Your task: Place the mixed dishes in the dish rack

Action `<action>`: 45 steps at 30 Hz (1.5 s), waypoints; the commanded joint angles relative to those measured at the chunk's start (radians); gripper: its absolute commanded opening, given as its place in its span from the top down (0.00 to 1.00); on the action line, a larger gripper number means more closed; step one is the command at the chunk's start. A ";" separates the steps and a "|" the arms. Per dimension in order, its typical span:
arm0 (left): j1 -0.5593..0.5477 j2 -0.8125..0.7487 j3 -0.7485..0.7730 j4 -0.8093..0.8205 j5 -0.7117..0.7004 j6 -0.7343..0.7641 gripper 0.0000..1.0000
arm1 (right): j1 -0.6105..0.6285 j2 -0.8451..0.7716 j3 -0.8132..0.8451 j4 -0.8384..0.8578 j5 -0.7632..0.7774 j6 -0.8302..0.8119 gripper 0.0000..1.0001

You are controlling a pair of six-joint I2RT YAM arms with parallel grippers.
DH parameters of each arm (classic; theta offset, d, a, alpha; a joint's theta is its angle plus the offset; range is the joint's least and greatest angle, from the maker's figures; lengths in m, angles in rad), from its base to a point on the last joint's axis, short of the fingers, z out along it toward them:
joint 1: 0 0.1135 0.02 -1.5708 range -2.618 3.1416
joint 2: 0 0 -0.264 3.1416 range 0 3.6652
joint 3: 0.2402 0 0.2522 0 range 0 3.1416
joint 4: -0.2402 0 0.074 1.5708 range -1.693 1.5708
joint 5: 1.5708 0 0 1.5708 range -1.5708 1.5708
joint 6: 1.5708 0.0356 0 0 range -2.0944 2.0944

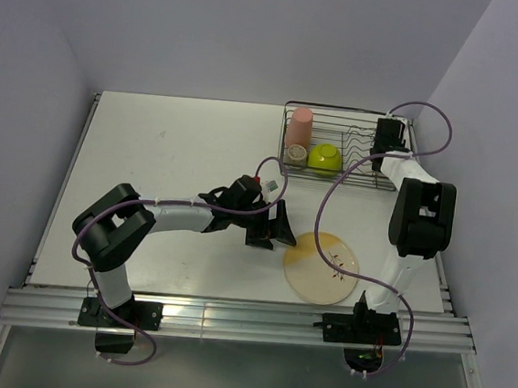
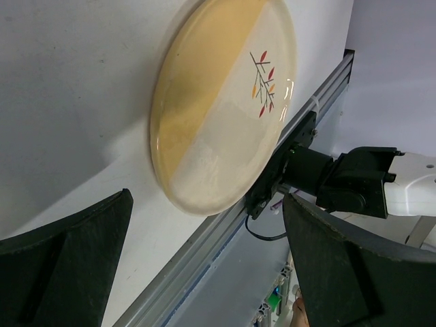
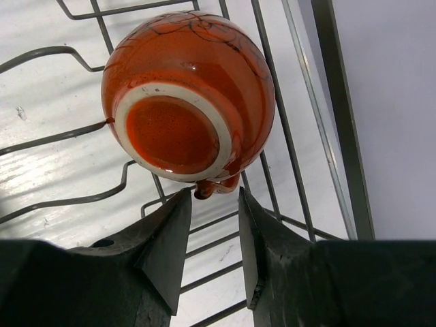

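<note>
The orange mug sits crooked on the dish rack's wires, so the robot's right gripper will grasp the mug's handle [image 3: 218,186] and set the mug straight before moving away.
The pale-yellow plate [image 1: 323,266] with a twig motif lies flat near the table's front edge. My left gripper [image 1: 279,225] hovers just left of it, open and empty; in the left wrist view the plate [image 2: 218,102] sits beyond the wide-apart fingers of the left gripper [image 2: 208,197]. The dish rack [image 1: 341,108] at the back right holds a pink tumbler [image 1: 300,125], a lime-green bowl [image 1: 325,157] and a tiny beige cup [image 1: 296,155]. My right gripper [image 1: 386,137] is over the rack's right end. The orange mug [image 3: 187,95] rests upside down on the rack wires [image 3: 344,116], its handle just ahead of the right gripper [image 3: 214,194], whose jaws stand narrowly apart, clear of it.
The right arm's base [image 2: 354,177] and the aluminium front rail [image 1: 229,315] lie just in front of the plate. Purple cables [image 1: 332,196] loop above the table between plate and rack. Walls close in on the left, back and right.
</note>
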 commanded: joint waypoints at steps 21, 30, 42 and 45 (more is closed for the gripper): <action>-0.006 -0.022 -0.091 0.170 0.099 0.000 0.02 | 0.045 0.023 -0.128 0.267 0.150 -0.193 0.57; -0.006 -0.025 -0.092 0.164 0.102 0.010 0.02 | 0.050 0.063 -0.099 0.284 0.170 -0.203 0.59; -0.006 -0.009 -0.083 0.160 0.109 0.016 0.02 | 0.047 0.089 -0.044 0.230 0.104 -0.203 0.91; -0.006 -0.003 -0.085 0.163 0.114 0.016 0.02 | 0.044 0.094 -0.030 0.193 0.096 -0.201 1.00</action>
